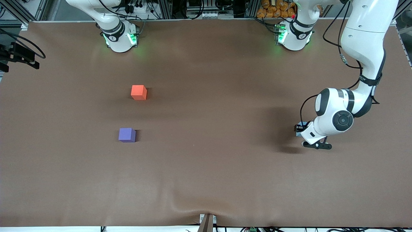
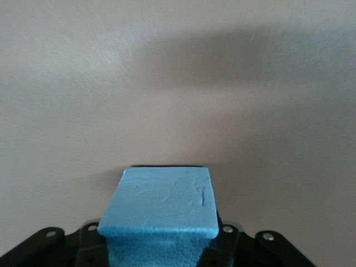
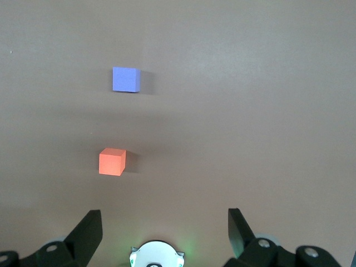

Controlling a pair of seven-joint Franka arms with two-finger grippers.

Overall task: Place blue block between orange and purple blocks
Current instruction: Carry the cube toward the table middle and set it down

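My left gripper should release the light blue block on the bare table cover [image 1: 199,109], well short of the orange block.
The light blue block [image 2: 158,203] sits between the fingers of my left gripper [image 2: 158,249], which is shut on it, low at the table. In the front view this gripper [image 1: 299,129] is near the left arm's end of the table and the hand hides most of the block. The orange block [image 1: 139,92] and the purple block [image 1: 127,134] lie apart toward the right arm's end, the purple one nearer the front camera. Both also show in the right wrist view, orange [image 3: 112,162] and purple [image 3: 125,79]. My right gripper [image 3: 164,219] is open and empty, high over the table's left end.
The brown table cover [image 1: 209,154] is bare between the blocks and the left gripper. The two arm bases [image 1: 120,37] stand along the table edge farthest from the front camera. A small bracket [image 1: 207,222] sits at the edge nearest the front camera.
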